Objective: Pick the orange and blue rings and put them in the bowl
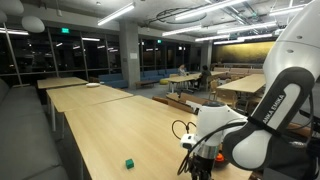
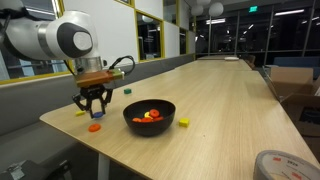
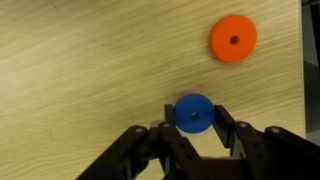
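Note:
The blue ring, now between my gripper's two fingertips, will go down from my gripper on top of the orange pieces in the black bowl [image 1: 212, 148].
In the wrist view the blue ring [image 3: 194, 113] sits between my gripper's [image 3: 193, 120] two fingertips, and both fingers touch its sides. The orange ring [image 3: 233, 38] lies flat on the wooden table beyond it, apart from the fingers. In an exterior view the gripper [image 2: 95, 108] hangs low over the table's near corner, just behind the orange ring [image 2: 96, 127]. The black bowl [image 2: 130, 114] stands beside the gripper and holds orange and yellow pieces. In the other exterior view the gripper [image 1: 200, 162] is partly hidden by the arm, and the bowl is hidden.
A green cube [image 2: 128, 91] [image 1: 128, 163] lies beyond the gripper. A yellow cube [image 2: 183, 122] sits beside the bowl and a yellow piece [image 2: 80, 112] lies near the table edge. A grey-and-white roll of tape [image 2: 285, 165] is in the foreground. Cardboard boxes [image 2: 290, 80] stand past the table.

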`<state>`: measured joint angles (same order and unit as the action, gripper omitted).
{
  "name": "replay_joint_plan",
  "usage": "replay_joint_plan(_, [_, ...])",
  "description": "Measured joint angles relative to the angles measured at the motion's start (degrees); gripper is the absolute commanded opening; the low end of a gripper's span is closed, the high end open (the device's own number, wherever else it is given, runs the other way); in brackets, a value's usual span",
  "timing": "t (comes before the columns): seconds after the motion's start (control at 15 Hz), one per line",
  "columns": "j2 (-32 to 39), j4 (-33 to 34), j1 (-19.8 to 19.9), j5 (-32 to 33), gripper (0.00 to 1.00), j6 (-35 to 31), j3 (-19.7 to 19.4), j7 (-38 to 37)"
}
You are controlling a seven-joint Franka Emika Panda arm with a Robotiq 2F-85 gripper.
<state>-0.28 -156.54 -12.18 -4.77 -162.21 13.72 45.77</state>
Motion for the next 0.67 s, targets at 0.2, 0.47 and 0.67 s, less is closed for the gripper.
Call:
replay_joint_plan(0.2, [-4.5,0.1,2.8,1.6,0.18,2.0,-4.2,-0.1])
replay_joint_plan(0.47, [-12.0,0.7,7.8,9.9,0.18,6.1,-9.9,-3.3])
replay_joint_plan(0.67, [-15.7,1.7,11.2,13.5,0.18,9.9,-13.7,-4.5])
